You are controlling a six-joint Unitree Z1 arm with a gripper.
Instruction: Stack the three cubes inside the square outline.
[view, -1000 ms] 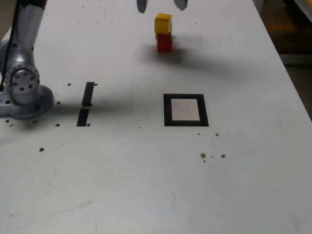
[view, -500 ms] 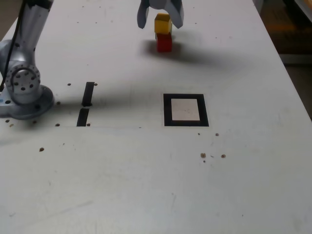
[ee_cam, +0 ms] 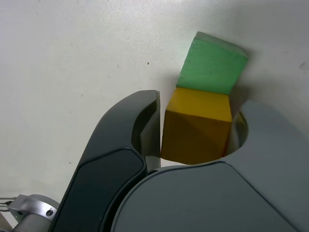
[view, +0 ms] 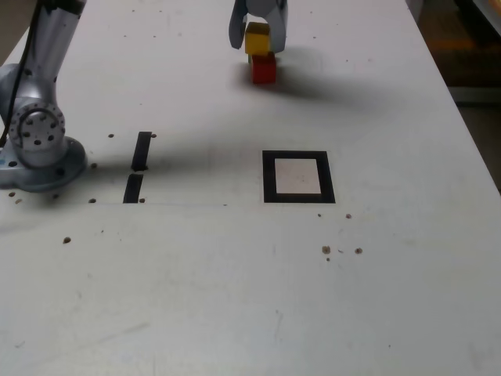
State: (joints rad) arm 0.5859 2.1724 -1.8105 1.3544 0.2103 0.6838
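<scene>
My gripper needs to release the yellow cube on the bare table (view: 304, 117) just past the far edge of the square outline. The yellow cube still sits on the red cube.
At the far side of the white table, the yellow cube (view: 257, 39) sits on top of the red cube (view: 264, 70). My gripper (view: 257, 41) has come down over this stack, one finger on each side of the yellow cube (ee_cam: 195, 126), and both fingers press against its sides. In the wrist view the green cube (ee_cam: 211, 65) lies on the table just beyond the yellow one; the exterior view shows only a sliver of it behind the stack. The square outline (view: 268, 176) of black tape lies nearer the camera, with nothing inside it, well apart from the stack.
The arm's metal base (view: 35, 149) stands at the exterior view's left. Two short black tape strips (view: 141, 150) lie beside it. Small dark specks (view: 340, 251) dot the table in front of the outline. The table's edge (view: 462, 117) runs along the exterior view's right.
The gripper has come down from above the stack to the yellow cube's level. Its jaws have gone from wide open to closed against that cube. The cubes have not moved.
</scene>
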